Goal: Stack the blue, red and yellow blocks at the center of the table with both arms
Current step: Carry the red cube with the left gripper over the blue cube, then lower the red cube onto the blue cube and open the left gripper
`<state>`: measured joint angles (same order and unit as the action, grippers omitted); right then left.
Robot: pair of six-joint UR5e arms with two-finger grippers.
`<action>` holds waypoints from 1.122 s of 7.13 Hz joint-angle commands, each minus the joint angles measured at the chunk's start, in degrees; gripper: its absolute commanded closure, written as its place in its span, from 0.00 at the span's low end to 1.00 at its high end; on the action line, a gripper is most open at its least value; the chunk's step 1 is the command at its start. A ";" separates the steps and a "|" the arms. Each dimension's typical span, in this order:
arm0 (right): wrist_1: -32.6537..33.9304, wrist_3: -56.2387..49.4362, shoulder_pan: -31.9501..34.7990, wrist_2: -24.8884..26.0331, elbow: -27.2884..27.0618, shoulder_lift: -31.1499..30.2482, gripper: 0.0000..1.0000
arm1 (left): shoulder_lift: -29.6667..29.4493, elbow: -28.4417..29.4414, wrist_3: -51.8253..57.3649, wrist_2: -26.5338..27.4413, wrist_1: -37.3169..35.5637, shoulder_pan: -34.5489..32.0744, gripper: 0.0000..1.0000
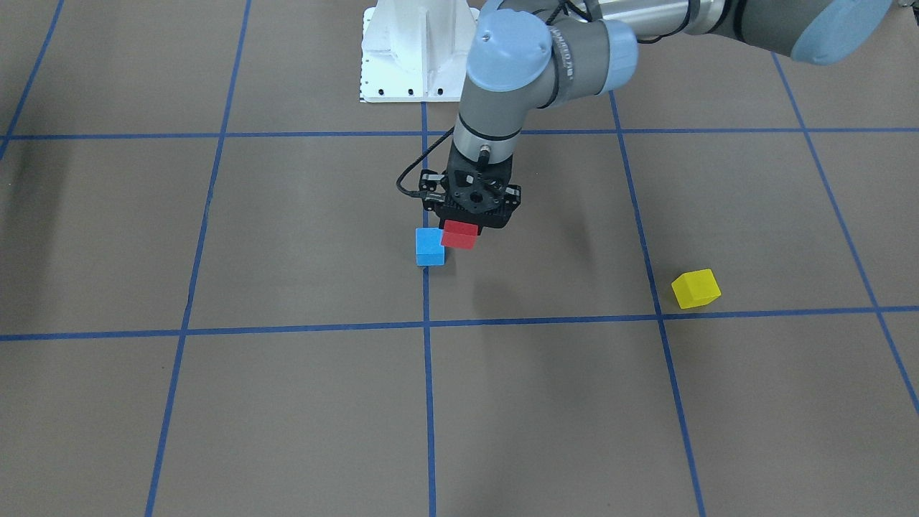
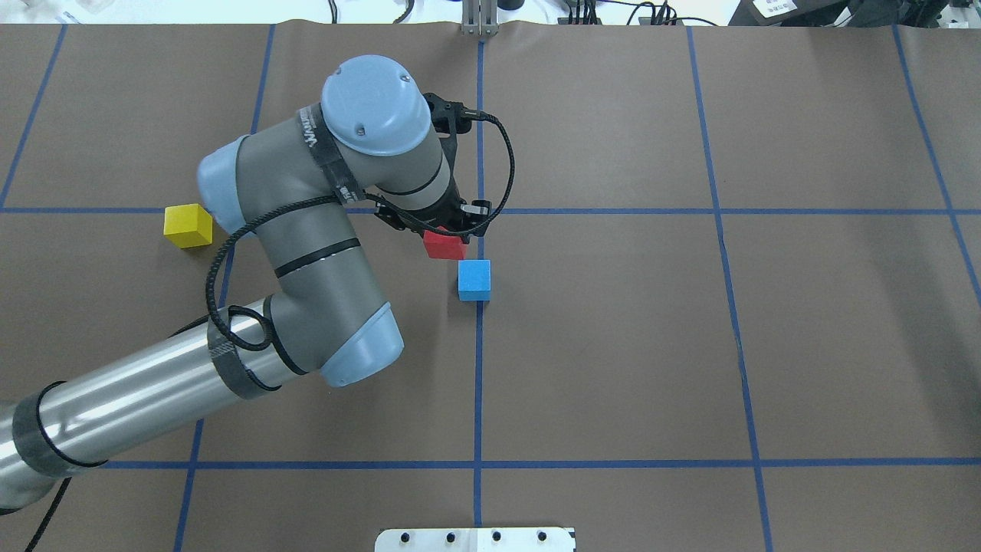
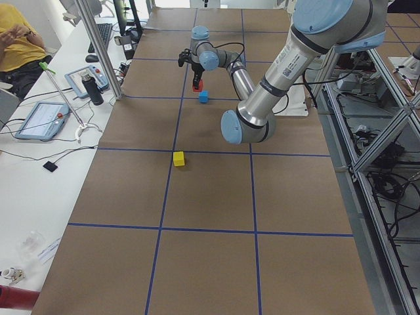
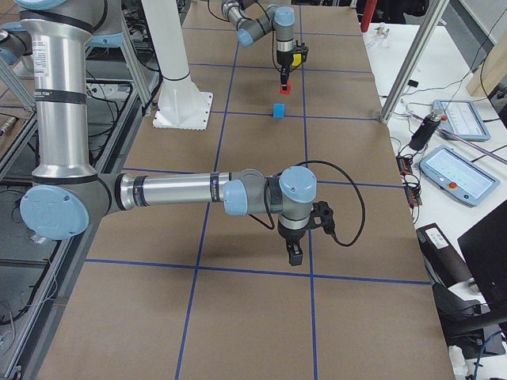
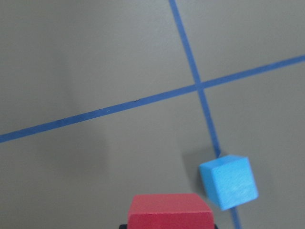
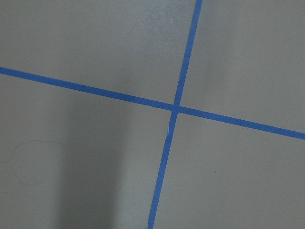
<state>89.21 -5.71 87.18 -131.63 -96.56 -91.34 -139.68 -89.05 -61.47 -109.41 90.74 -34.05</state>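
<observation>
I should use my left gripper to set the red block down on top of the blue block (image 1: 431, 243) (image 5: 232, 182).
My left gripper (image 1: 462, 230) is shut on the red block (image 1: 458, 240) and holds it a little above the table. The blue block (image 1: 429, 246) sits on the table on the centre tape line, just beside and below the red block (image 2: 444, 244). In the left wrist view the red block (image 5: 170, 212) is at the bottom edge, with the blue block (image 5: 228, 182) to its right. The yellow block (image 2: 188, 225) lies apart on the robot's left side. My right gripper (image 4: 295, 252) hangs over bare table far from the blocks; I cannot tell whether it is open or shut.
The white robot base (image 1: 420, 50) stands at the table's near edge. Blue tape lines (image 2: 478, 383) divide the brown table into squares. A desk with tablets (image 3: 39, 118) and a seated person (image 3: 16, 39) runs along the left side in the left view.
</observation>
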 commanded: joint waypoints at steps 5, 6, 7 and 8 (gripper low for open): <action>0.00 0.00 0.09 0.06 -0.03 0.11 0.01 | -2.79 5.73 -2.51 2.54 -0.12 3.63 1.00; 0.00 0.00 0.09 0.06 -0.03 0.11 0.01 | -2.79 5.73 -2.51 2.62 -0.21 3.72 0.99; 0.00 0.00 0.09 0.06 -0.03 0.11 0.01 | -2.71 5.81 -2.51 2.80 -0.21 3.90 0.94; 0.00 0.09 0.09 0.06 -0.03 0.11 0.01 | -2.79 5.99 -2.51 3.32 -0.21 4.16 0.93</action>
<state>89.21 -5.70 87.27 -131.57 -96.59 -91.24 -142.44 -83.21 -63.98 -106.56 90.54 -30.18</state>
